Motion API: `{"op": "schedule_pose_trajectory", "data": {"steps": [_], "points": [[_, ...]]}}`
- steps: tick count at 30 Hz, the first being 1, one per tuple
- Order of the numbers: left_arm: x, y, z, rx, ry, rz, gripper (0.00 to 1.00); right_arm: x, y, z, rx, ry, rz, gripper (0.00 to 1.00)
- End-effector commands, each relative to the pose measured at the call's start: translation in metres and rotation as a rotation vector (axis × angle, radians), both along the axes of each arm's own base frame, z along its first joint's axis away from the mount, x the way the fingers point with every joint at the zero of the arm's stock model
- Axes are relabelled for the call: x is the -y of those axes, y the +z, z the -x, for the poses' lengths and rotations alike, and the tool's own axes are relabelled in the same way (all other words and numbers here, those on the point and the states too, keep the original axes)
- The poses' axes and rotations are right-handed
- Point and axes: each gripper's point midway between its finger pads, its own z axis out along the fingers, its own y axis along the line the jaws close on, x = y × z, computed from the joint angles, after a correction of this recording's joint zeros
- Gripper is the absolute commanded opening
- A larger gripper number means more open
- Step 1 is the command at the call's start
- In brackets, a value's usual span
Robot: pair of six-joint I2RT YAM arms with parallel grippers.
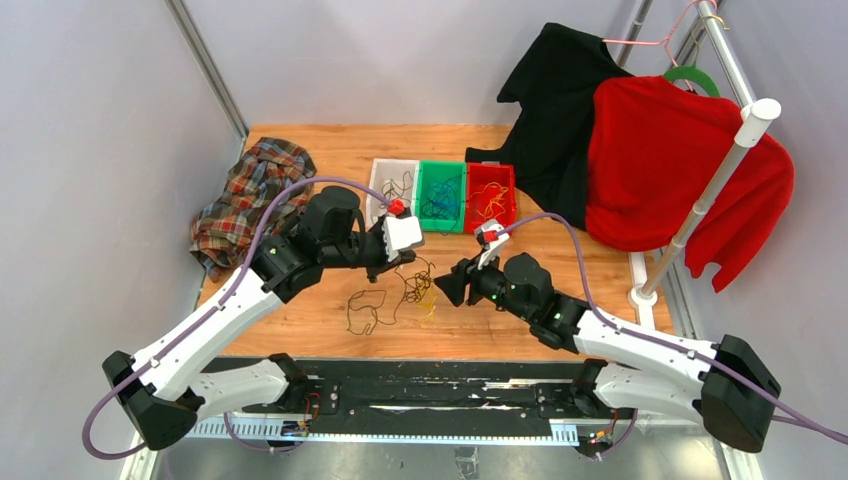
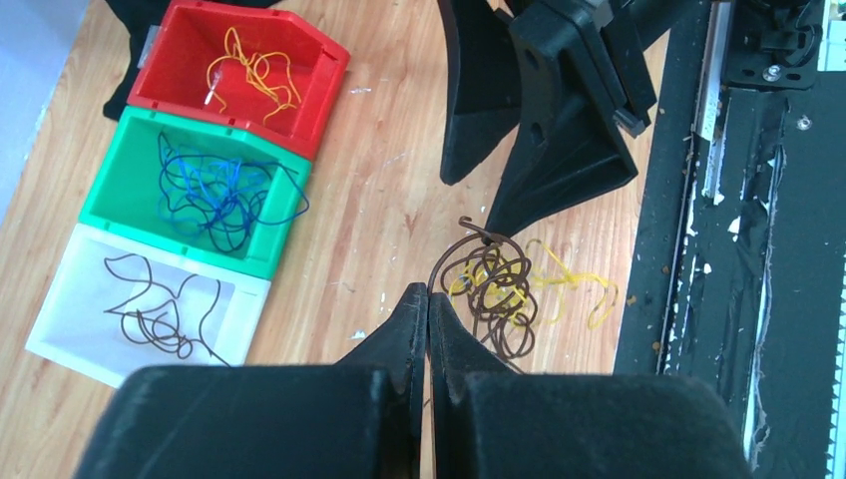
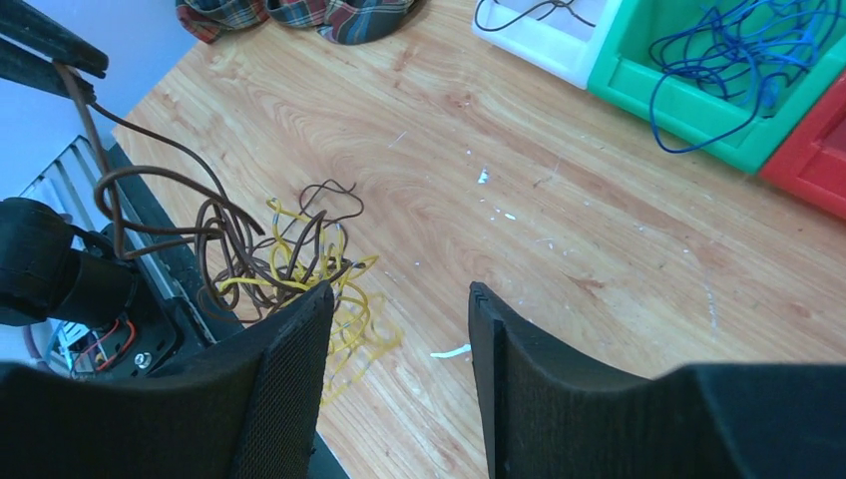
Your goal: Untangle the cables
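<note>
The yellow wires are caught in the brown cable. Next, my right gripper closes on the yellow wires' loose loops (image 2: 589, 287) and pulls, and my left gripper moves away to the left with the brown cable.
The cables are a small tangle (image 1: 415, 288) of dark brown and yellow wires hanging from my left gripper above the wooden table. It also shows in the left wrist view (image 2: 496, 289) and in the right wrist view (image 3: 269, 254). A loose brown loop (image 1: 365, 310) lies to its left. My left gripper (image 1: 404, 262) is shut on a brown cable that runs taut down to the tangle; its jaws (image 2: 428, 295) are pressed together. My right gripper (image 3: 399, 299) is open and empty, just right of the tangle, its left finger (image 3: 289, 339) at the yellow wires.
Three bins stand at the back: white (image 1: 378, 175) with brown wires, green (image 1: 421, 190) with blue wires, red (image 1: 468, 195) with yellow wires. A plaid shirt (image 1: 250, 200) lies back left. Black (image 1: 560, 120) and red (image 1: 670, 160) garments hang on a rack (image 1: 720, 170) at right.
</note>
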Motion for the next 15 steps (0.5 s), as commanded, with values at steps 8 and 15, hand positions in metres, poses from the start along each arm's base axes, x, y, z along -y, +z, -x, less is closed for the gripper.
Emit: {"op": "schedule_pose_trajectory", "data": {"steps": [8,15], "points": [[-0.001,0.034,0.006,0.029,-0.012,0.068,0.01,-0.030,0.005,0.010,-0.053,0.112,-0.115,0.57],[0.000,0.044,0.005,0.042,-0.003,0.087,0.01,-0.034,0.006,0.012,-0.057,0.128,-0.153,0.69]]}}
